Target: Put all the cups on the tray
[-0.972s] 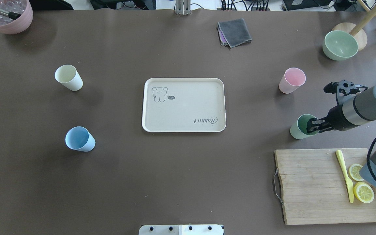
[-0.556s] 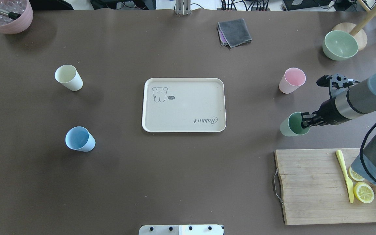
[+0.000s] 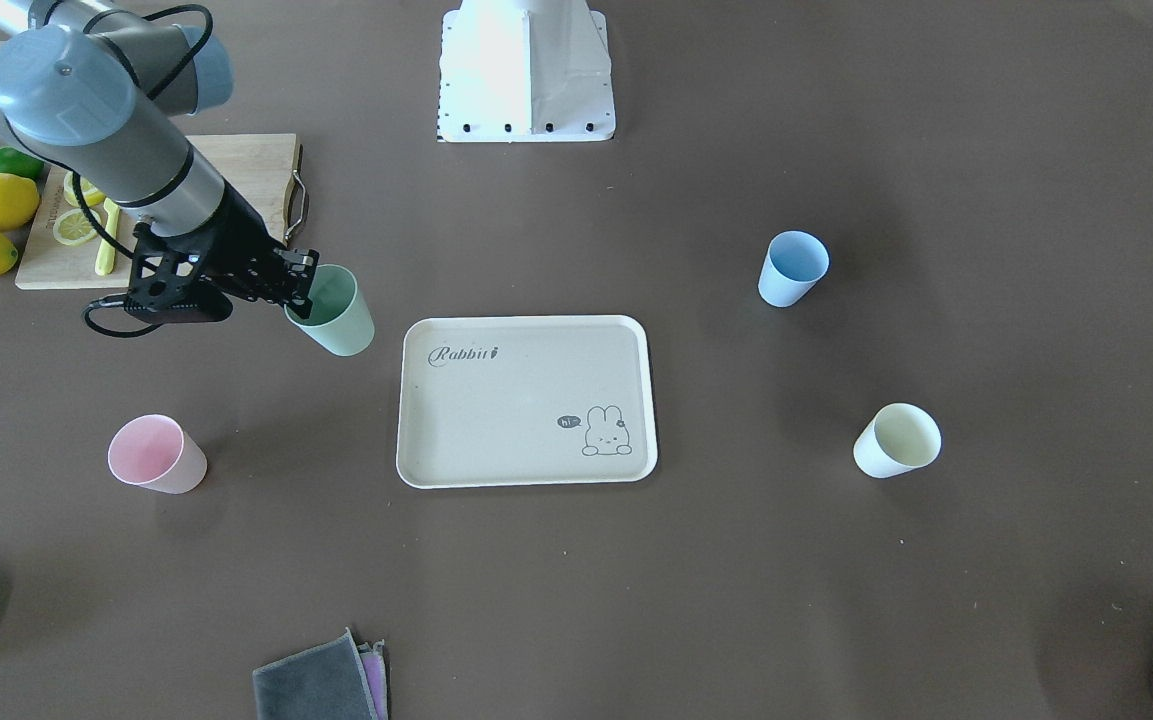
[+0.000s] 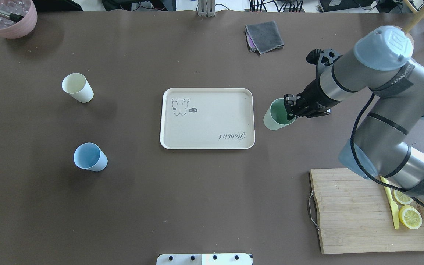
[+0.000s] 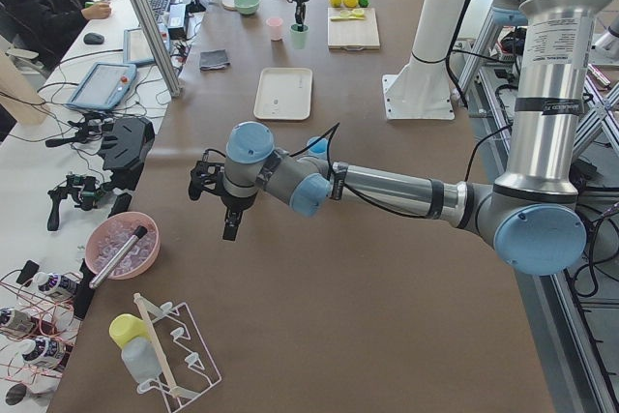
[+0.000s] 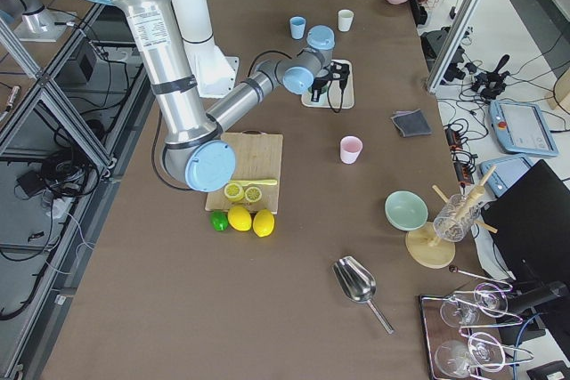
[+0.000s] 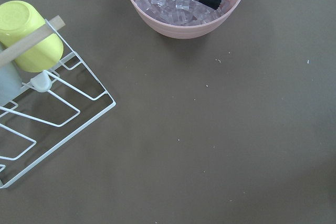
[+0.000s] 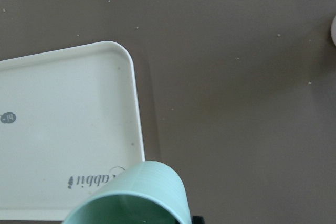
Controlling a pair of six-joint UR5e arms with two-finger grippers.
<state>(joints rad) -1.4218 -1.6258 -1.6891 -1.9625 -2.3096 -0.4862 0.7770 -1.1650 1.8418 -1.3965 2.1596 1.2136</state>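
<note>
My right gripper is going to set free the green cup on the cream tray [image 3: 454, 382] [image 8: 102, 148] beside the Rabbit lettering.
My right gripper [image 4: 290, 109] is shut on the rim of a green cup [image 4: 277, 117] and holds it above the table just off the right edge of the cream Rabbit tray [image 4: 207, 141]. The front view shows this gripper [image 3: 298, 281], the cup [image 3: 338, 312] and the bare tray [image 3: 526, 470]. The right wrist view shows the cup [image 8: 134, 195] beside the tray's corner [image 8: 128, 77]. A pink cup [image 3: 157, 455], a blue cup [image 4: 89, 157] and a cream cup [image 4: 77, 87] stand on the table. My left gripper [image 5: 232, 227] shows only in the left side view; I cannot tell its state.
A wooden cutting board [image 4: 359, 217] with lemon slices and a yellow knife lies at the near right. A grey cloth [image 4: 264, 36] lies at the far side. A pink bowl of ice [image 7: 184, 3] and a wire rack [image 7: 58, 114] are under my left wrist.
My right arm has carried the green cup leftward and away from the cutting board, up to the tray's right edge. The arm now hides the pink cup from above.
</note>
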